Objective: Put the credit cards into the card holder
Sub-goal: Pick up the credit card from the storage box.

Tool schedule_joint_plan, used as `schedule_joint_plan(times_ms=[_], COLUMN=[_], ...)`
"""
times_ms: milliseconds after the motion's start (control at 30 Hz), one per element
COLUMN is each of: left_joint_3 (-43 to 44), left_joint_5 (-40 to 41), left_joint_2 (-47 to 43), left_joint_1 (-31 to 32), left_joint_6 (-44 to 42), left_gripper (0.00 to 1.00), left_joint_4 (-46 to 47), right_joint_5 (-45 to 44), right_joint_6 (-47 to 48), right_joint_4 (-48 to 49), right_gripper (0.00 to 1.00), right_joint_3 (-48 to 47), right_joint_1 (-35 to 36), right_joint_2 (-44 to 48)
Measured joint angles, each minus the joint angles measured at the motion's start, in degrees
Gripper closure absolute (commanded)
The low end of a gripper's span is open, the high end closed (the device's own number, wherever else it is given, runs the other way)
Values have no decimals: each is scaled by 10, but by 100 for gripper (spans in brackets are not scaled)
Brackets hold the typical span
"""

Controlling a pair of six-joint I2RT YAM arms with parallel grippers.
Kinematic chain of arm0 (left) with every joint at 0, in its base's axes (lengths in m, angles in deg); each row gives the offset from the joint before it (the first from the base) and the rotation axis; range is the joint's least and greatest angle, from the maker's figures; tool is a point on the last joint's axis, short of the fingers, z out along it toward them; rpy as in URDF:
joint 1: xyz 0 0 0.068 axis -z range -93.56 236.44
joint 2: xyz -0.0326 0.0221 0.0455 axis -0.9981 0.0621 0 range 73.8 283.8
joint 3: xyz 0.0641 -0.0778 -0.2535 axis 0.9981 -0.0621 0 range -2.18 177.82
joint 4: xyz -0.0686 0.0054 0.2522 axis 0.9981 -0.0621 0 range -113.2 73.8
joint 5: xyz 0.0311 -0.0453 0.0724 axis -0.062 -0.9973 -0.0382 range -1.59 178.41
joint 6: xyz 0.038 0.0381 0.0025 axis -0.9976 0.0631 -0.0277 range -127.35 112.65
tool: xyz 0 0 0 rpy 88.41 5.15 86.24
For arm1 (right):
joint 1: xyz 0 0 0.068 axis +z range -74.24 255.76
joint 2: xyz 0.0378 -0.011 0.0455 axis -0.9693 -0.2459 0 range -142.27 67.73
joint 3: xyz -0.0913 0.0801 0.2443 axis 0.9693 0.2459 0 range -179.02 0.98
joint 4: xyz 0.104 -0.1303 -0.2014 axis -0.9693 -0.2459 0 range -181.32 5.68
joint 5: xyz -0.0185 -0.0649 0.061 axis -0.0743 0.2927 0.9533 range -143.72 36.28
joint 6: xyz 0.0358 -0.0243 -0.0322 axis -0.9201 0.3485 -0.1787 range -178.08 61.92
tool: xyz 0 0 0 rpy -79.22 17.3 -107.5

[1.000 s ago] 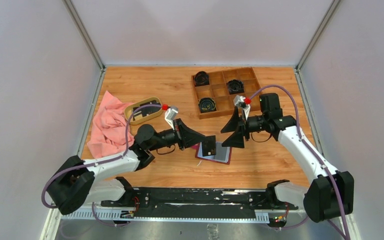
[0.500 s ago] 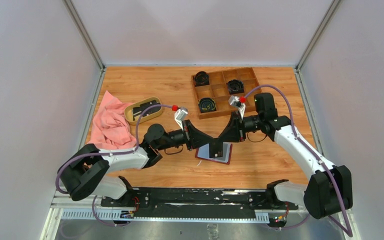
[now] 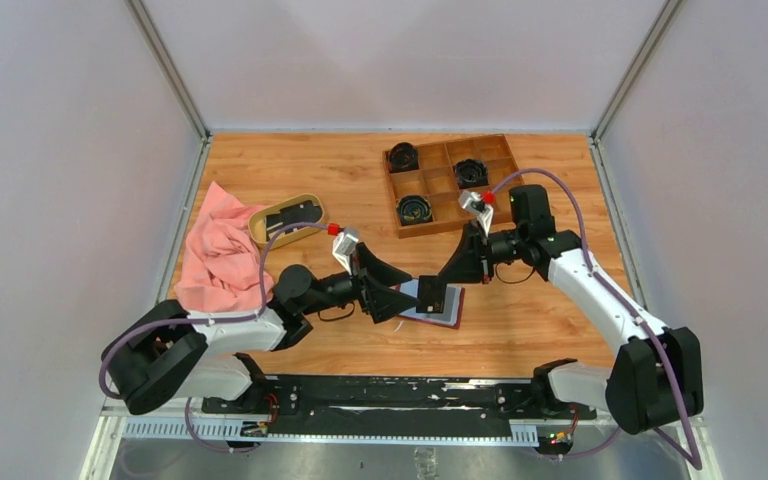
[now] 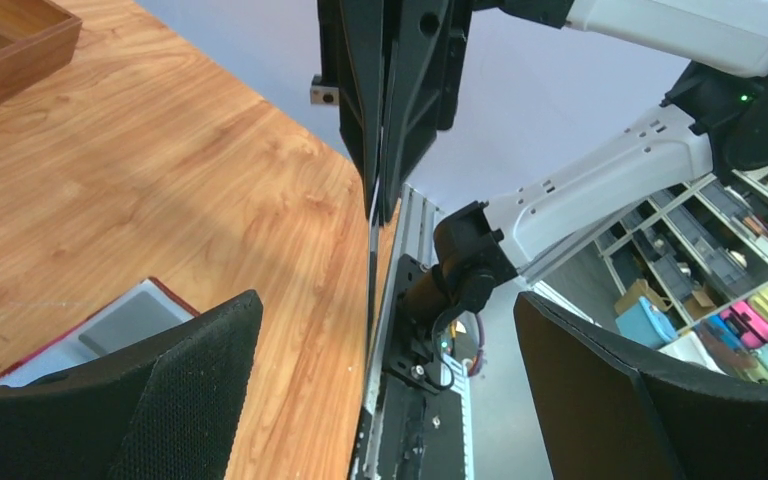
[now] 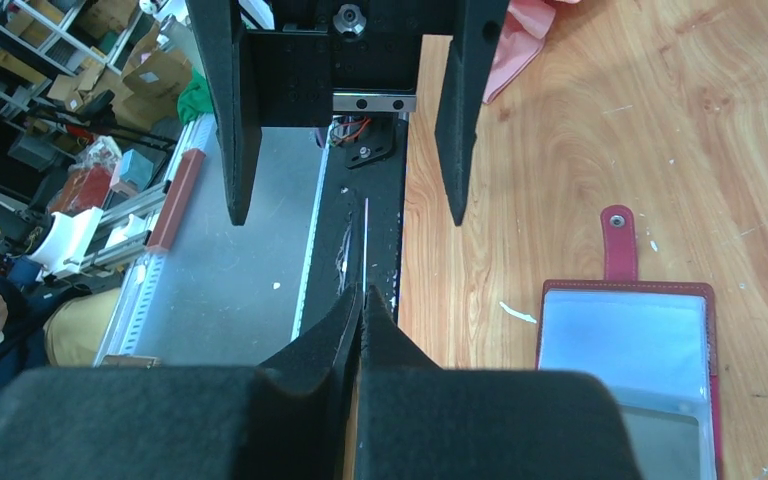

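The credit card's free edge has my left gripper at its middle, so next I back off and pinch the far corner (image 3: 423, 279) beside my right gripper.
A dark credit card (image 3: 431, 295) hangs upright over the open dark red card holder (image 3: 451, 318), pinched at its right edge by my right gripper (image 3: 444, 286), which is shut on it. In the right wrist view the card (image 5: 365, 240) shows edge-on, sticking out of the right gripper (image 5: 362, 300), with the card holder (image 5: 624, 345) lying open to the right. My left gripper (image 3: 410, 289) stands open just left of the card, one finger on each side, not touching it. From the left wrist the card (image 4: 371, 250) is a thin line between wide-apart fingers (image 4: 175, 390).
An oval tan dish (image 3: 261, 233) holding more dark cards (image 3: 287, 217) sits at the left beside a pink cloth (image 3: 216, 252). A wooden compartment box (image 3: 451, 183) with black round parts stands at the back right. The table's front rail (image 3: 390, 390) is close below.
The card has passed from my left gripper to my right: the right jaws closed on it, then the left jaws opened and the left arm drew back slightly to the left.
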Motion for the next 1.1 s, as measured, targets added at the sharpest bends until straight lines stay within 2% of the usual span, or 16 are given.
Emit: schedule_joint_plan(times_ms=[167,300,433,633,767,900,1100], left_joint_3=[-45,-75,-73,-50,-22,30,79], left_joint_5=[16,26,31,50,50,13,-38], left_joint_2=[-12,30,91,106,111,140,174], left_joint_1=[0,0,2,19,18,-1,-20], left_joint_6=[16,58,90,90,74,85,106], left_gripper=[0,0,0,8,27,35,57], left_joint_4=[36,119,162,183,192,193,187], right_joint_5=[14,17,15,15,18,21,27], right_joint_6=[-31,-115,-185,-241,-257,-258,-249], right_joint_4=[23,103,167,222,239,242,239], right_gripper=[100,100,100,100,100,100,100], right_joint_3=[0,22,40,46,49,53,54], right_joint_1=[-28,-60,-81,-84,-83,-80,-69], right_joint_2=[0,7,7,7,-2,-6,-9])
